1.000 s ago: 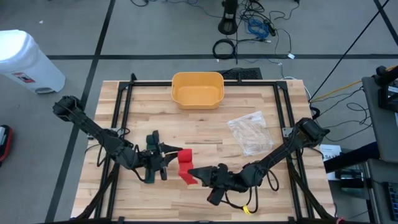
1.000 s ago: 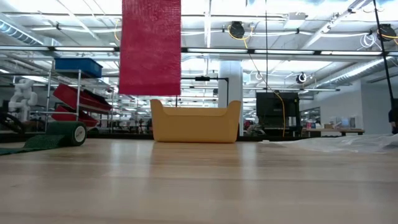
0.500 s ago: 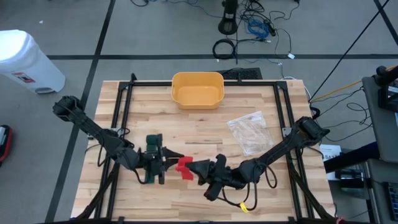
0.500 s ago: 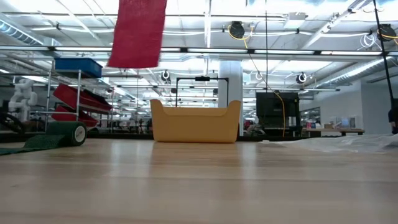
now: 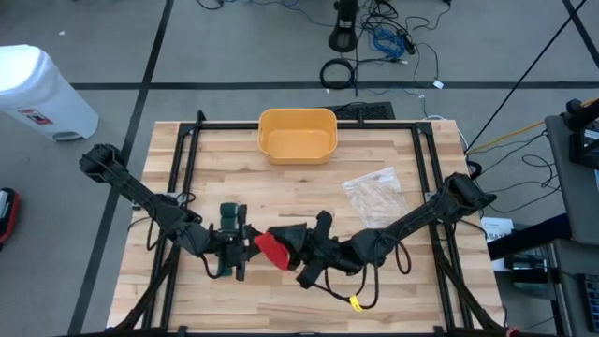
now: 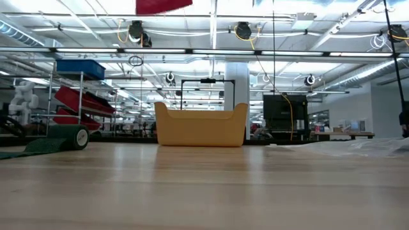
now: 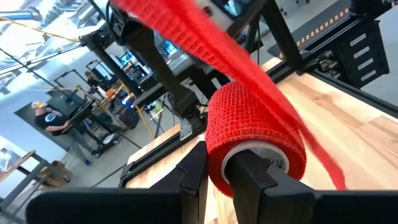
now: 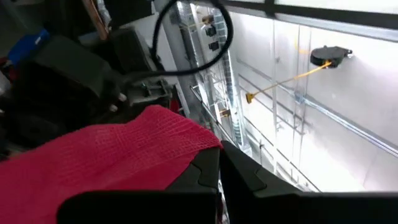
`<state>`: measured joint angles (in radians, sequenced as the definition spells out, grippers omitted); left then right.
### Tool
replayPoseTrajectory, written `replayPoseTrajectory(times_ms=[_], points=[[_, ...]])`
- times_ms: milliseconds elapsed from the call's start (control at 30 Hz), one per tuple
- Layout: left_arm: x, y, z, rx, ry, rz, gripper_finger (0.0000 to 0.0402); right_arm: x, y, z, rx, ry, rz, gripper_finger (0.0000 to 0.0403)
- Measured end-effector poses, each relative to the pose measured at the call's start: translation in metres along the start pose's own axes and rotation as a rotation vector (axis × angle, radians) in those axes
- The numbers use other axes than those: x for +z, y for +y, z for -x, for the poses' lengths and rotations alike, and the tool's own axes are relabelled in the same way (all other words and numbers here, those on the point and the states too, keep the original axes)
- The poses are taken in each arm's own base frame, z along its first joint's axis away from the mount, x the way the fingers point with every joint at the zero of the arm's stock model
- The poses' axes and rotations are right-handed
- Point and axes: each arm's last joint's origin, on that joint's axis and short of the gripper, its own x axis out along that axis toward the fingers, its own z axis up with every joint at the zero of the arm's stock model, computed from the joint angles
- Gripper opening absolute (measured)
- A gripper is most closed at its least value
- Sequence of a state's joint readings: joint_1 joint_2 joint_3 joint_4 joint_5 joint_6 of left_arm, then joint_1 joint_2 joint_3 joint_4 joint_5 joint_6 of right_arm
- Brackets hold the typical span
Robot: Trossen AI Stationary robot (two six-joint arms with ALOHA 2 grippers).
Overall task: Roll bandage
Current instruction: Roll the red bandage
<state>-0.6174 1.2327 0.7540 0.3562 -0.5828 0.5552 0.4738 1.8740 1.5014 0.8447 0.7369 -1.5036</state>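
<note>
Next, my right gripper will move down and open around the loose end of the red bandage, over the bare wood just nearer than the bandage roll [image 5: 282, 284].
A red bandage roll [image 7: 255, 134] with a white core hangs above the table's near middle, and my left gripper [image 7: 221, 177] is shut on it. From the roll a red strip [image 7: 186, 37] runs across to my right gripper [image 5: 285, 239], which is shut on the strip's free end [image 8: 112, 162]. In the high view the bandage [image 5: 271, 249] shows as a red patch between the two grippers, with my left gripper [image 5: 245, 245] on its left. Only the strip's lower edge [image 6: 163, 5] shows in the low view, at the top. My left gripper holds the roll at its end face [image 7: 261, 163]. One finger [image 7: 249, 174] is inside the white core and the other [image 7: 193, 180] beside the roll's outer wall. It comes in about level from the table's left, and the roll is clear of the table. My right gripper pinches the strip's free end [image 8: 186, 152] between its two fingers, from the table's right and slanting upward. The cloth spreads out flat past the fingers toward the roll, clear of the table.
A yellow bin [image 5: 297, 134] stands at the table's far middle, also in the low view [image 6: 200, 125]. A clear plastic bag [image 5: 376, 198] lies right of centre. A black frame rail [image 5: 187, 178] runs along the table's sides.
My right gripper has risen and gone toward the table's left, closer to my left gripper, rolling as it went. The strip that hung down between them has been drawn up, almost out of the low view. My left gripper has turned at the wrist in place.
</note>
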Motion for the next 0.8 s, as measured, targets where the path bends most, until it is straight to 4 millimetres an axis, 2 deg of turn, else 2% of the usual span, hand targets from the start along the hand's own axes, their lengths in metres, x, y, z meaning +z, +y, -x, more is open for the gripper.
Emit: replayPoseTrajectory(times_ms=[800], points=[[-0.003,-0.006,0.001,-0.072,0.006,-0.004,0.0056,-0.036,-0.01,-0.025,-0.069,0.246,0.072,0.0]])
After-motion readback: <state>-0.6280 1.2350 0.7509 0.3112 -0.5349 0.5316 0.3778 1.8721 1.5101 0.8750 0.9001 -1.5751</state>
